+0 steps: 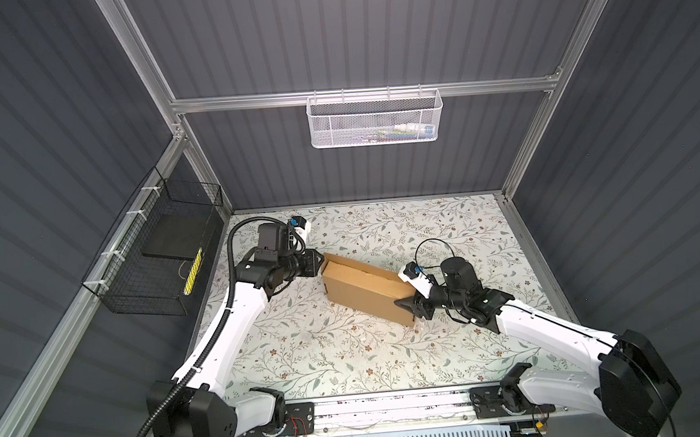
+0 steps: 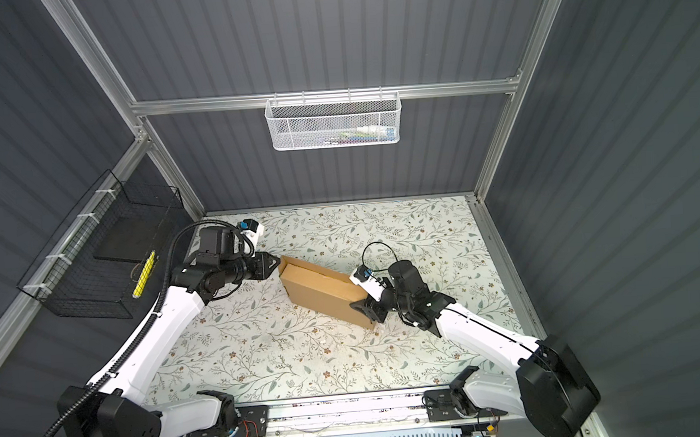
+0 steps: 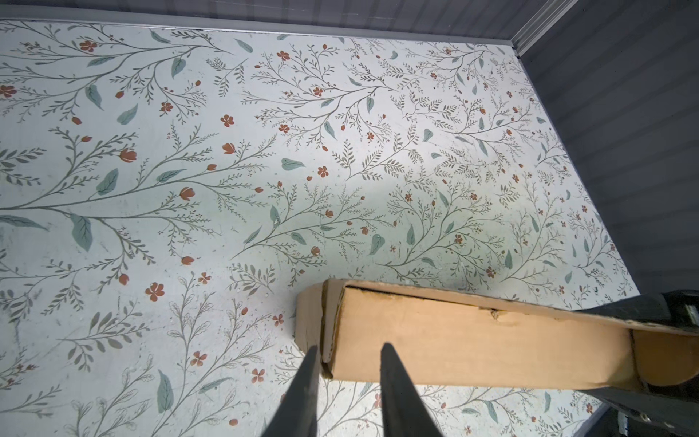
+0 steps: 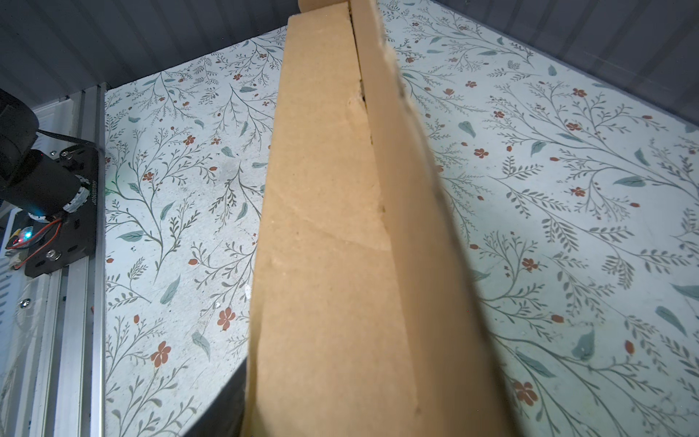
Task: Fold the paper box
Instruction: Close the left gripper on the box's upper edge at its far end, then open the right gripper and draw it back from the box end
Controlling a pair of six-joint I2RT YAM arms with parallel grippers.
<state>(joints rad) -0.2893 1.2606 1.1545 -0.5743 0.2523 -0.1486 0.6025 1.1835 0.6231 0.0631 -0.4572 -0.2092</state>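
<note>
The robot's right gripper is clamped across the end of the paper box, so the left gripper will pinch the opposite corner [image 1: 326, 264] before the right gripper backs off and comes end-on.
The paper box [image 1: 363, 295] [image 2: 324, 294] is brown cardboard, folded into a closed shallow shape. It stands on a long narrow side and runs from back left to front right on the floral table. My right gripper [image 1: 406, 297] [image 2: 361, 301] is shut on its right end, with one black finger across the front face. In the right wrist view the box [image 4: 333, 227] fills the middle, and only one dark finger [image 4: 227, 405] shows beside it. My left gripper [image 1: 320, 263] [image 2: 277, 262] [image 3: 350, 346] is at the left end. Its jaws stand slightly apart, level with the box corner [image 3: 454, 340].
A white mesh basket [image 1: 375, 118] hangs on the back wall. A black wire basket [image 1: 155, 256] hangs on the left wall. The aluminium rail [image 1: 393, 408] with both arm bases runs along the front edge. Dark walls close the table [image 1: 327, 354] on three sides.
</note>
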